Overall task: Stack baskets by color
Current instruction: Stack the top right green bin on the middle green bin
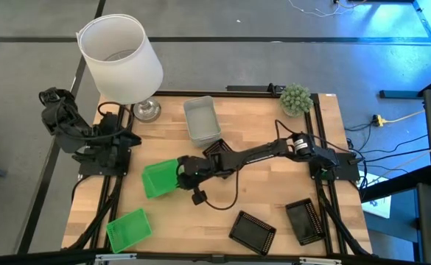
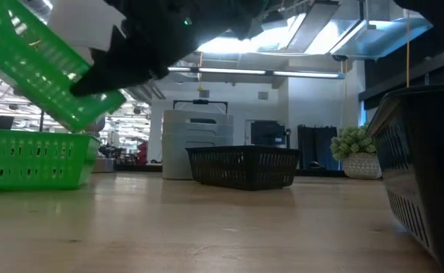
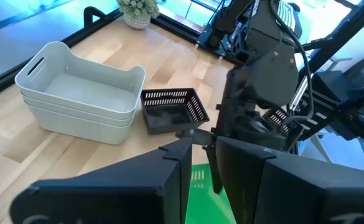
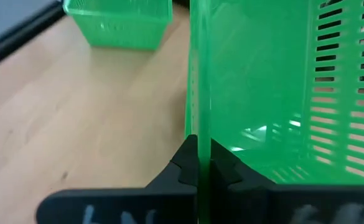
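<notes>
My right gripper will put down and release its green basket on the middle green basket (image 1: 169, 178), between the other green basket and the grey-white baskets.
My right gripper (image 4: 197, 165) is shut on a green basket (image 1: 159, 179) at the table's middle left, with the basket held tilted above the table (image 2: 39, 64). A second green basket (image 1: 129, 228) rests on its base near the front left corner. Three grey-white baskets (image 1: 202, 119) stand nested at the far middle. One black basket (image 1: 215, 149) sits beside them, partly under my right arm. Two more black baskets (image 1: 252, 232) (image 1: 305, 219) lie at the front right. My left gripper (image 3: 200, 168) is drawn back at the left edge, open by a narrow gap, with nothing in it. My right gripper pinches one side wall of the green basket at its rim (image 4: 198, 118), one finger inside the basket and one outside. The fingers (image 4: 222, 171) come slanting down from the table's right. The basket is lifted clear and hangs tilted.
A lamp with a white shade (image 1: 119, 57) stands at the far left corner and a small green ball-shaped plant (image 1: 295, 98) at the far right. Bare wood lies between the front left green basket and the held one, and across the front middle (image 1: 193, 228).
</notes>
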### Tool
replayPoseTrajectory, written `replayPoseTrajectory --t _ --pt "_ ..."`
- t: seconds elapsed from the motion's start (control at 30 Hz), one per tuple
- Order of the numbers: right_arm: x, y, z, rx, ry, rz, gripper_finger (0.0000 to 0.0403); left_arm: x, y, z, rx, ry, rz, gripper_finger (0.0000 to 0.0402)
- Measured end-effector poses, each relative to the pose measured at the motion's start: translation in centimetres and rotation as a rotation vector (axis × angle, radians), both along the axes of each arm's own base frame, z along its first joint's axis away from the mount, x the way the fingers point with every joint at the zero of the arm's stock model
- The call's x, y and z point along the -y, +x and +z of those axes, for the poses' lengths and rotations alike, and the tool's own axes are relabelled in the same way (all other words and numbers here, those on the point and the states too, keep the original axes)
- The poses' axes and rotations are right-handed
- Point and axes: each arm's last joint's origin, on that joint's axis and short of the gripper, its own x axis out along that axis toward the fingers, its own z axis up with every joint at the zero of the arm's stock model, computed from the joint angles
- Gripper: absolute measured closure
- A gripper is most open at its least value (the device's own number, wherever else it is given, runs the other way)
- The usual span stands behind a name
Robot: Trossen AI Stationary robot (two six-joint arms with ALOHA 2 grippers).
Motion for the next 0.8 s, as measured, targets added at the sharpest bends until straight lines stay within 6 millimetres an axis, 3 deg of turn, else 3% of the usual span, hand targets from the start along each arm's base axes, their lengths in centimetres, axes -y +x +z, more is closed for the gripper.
replayPoseTrajectory --t 0.33,0.6,0.8 --pt "1.4 -0.3 -0.4 -0.070 -0.013 -0.026 0.0403 0.0 0.0 0.0 0.000 0.001 0.000 0.0335" --pt "0.3 0.3 2.8 0.025 -0.047 0.067 0.0403 0.0 0.0 0.0 -0.003 0.025 -0.010 0.0335" --pt "0.6 -0.1 1.4 -0.047 -0.069 0.081 0.0403 0.0 0.0 0.0 -0.003 0.025 -0.010 0.0335"
